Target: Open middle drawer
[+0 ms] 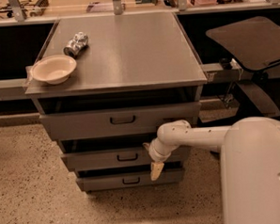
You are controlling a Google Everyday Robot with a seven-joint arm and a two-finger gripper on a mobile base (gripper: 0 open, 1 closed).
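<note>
Next, I open my gripper, take the drawer front's top edge (143, 148) beside the handle and pull the middle drawer further out, as it shows only a narrow gap above its front.
The middle drawer (100, 160) is a grey metal front of medium height with a small dark loop handle (127, 157) at its centre. It sits between a taller top drawer (84, 124) and a narrower bottom drawer (106, 182). All three fronts look pushed in. My gripper (155, 168) hangs from a white arm (197, 136) that reaches in from the right. It is in front of the right part of the middle drawer, right of the handle and a little below it. It holds nothing that I can see.
The grey cabinet top (127, 53) carries a cream bowl (53, 69) at its left front and a crushed silver can (76, 44) behind the bowl. My white base (258, 173) fills the lower right. A dark tray arm (249, 40) stands at the right. The floor (36, 194) is speckled.
</note>
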